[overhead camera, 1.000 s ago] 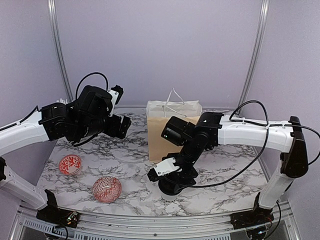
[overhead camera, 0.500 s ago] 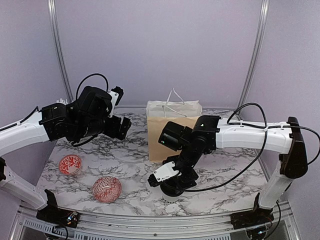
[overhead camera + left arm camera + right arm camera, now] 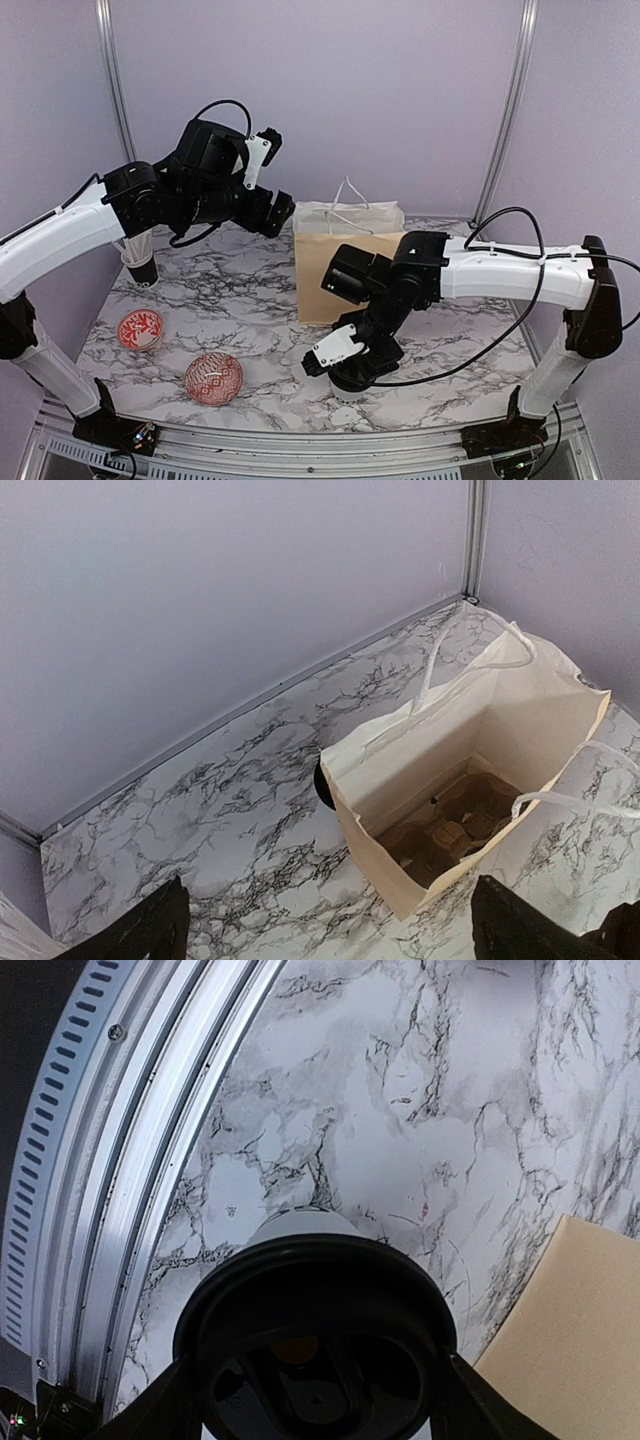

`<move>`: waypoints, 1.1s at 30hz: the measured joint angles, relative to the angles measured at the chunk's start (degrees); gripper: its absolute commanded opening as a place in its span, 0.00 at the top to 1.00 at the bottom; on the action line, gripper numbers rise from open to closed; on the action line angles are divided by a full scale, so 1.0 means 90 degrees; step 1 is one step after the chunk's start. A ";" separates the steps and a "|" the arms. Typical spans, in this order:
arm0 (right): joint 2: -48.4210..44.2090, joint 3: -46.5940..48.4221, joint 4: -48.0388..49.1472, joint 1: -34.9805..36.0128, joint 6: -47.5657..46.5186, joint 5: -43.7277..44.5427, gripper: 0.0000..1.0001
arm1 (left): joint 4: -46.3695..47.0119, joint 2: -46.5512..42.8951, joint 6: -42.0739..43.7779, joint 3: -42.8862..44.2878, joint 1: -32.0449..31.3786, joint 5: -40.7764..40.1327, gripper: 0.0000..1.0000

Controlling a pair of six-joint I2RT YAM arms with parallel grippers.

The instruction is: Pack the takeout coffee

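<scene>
Next, my left gripper will go to the tan bag's back rim (image 3: 325, 205) (image 3: 394, 717), beside the white handle's end, and close there to steady the bag.
A white paper cup (image 3: 300, 1225) with a black lid (image 3: 315, 1280) stands near the table's front edge. My right gripper (image 3: 315, 1370) is lowered over it, one finger close on each side of the lid; I cannot tell whether they press on it. From above, this cup (image 3: 345, 393) is almost hidden under the right gripper (image 3: 350, 372). A second cup (image 3: 140, 263), open and holding white straws, stands at the back left. The brown carrier (image 3: 450, 825) lies in the bottom of the open tan bag (image 3: 440, 730). My left gripper (image 3: 278, 210) hangs open above the bag's left side, holding nothing.
Two red-and-white patterned bowls (image 3: 140, 328) (image 3: 213, 378) sit front left. The bag (image 3: 322, 275) stands upright mid-table with white handles (image 3: 350, 200). A dark round shape (image 3: 324, 780) shows partly behind the bag. The metal front rail (image 3: 120, 1160) runs close by the right-hand cup.
My left arm has risen and swung right toward the top of the bag, uncovering the cup at the back left. The right arm stays low over its cup, barely shifted.
</scene>
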 measured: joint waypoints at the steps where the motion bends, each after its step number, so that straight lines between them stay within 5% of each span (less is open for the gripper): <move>1: -0.0104 -0.0051 -0.0022 -0.0015 -0.0002 0.0007 0.39 | 0.0032 0.0112 0.0121 0.0138 0.0017 0.0070 0.01; 17: -0.2550 -0.1940 -0.0369 -0.2149 -0.0143 -0.1042 0.40 | 0.0189 0.2594 0.2521 0.2482 0.0442 0.2254 0.14; 25: -0.3383 -0.2016 -0.0425 -0.3002 -0.0141 -0.1416 0.40 | -0.0070 0.3781 0.3143 0.3993 0.0685 0.2926 0.26; 33: -0.3582 -0.1974 -0.0544 -0.3842 -0.0197 -0.1579 0.41 | -0.0282 0.4194 0.3293 0.4289 0.1127 0.3993 0.32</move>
